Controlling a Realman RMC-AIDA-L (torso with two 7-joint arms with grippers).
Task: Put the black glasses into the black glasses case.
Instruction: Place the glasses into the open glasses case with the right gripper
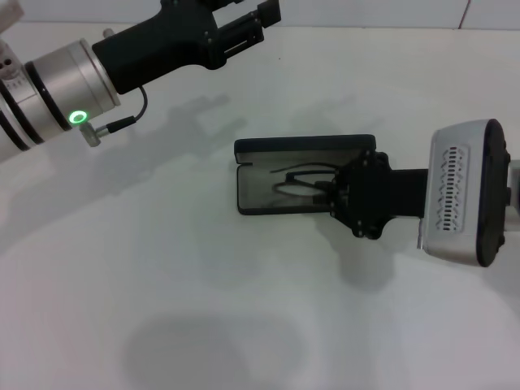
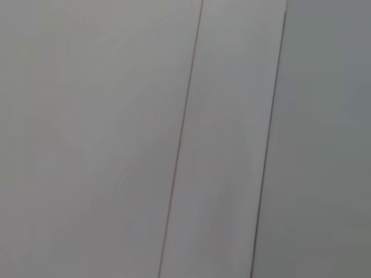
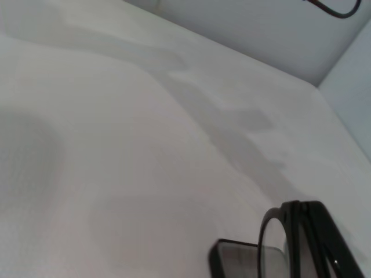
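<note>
Next, my right gripper lets go of the black glasses in the case's grey tray (image 1: 317, 192), just in front of the raised lid. The glasses are now over that grey tray.
The black glasses case (image 1: 268, 203) lies open in the middle of the white table, its lid (image 1: 305, 146) standing up along the far side. The black glasses (image 1: 299, 185) sit over its grey tray, temple arms folded. My right gripper (image 1: 329, 192) reaches in from the right, over the case's right end, and is shut on the black glasses at their right side. In the right wrist view one lens (image 3: 273, 243) and a corner of the case (image 3: 232, 260) show close up. My left gripper (image 1: 244, 28) hangs high at the back left, away from the case.
White table (image 1: 162, 284) all around the case, with bare room to the left and front. A white wall (image 1: 390, 12) runs behind the table's far edge. The left wrist view shows only pale wall panels (image 2: 116, 139).
</note>
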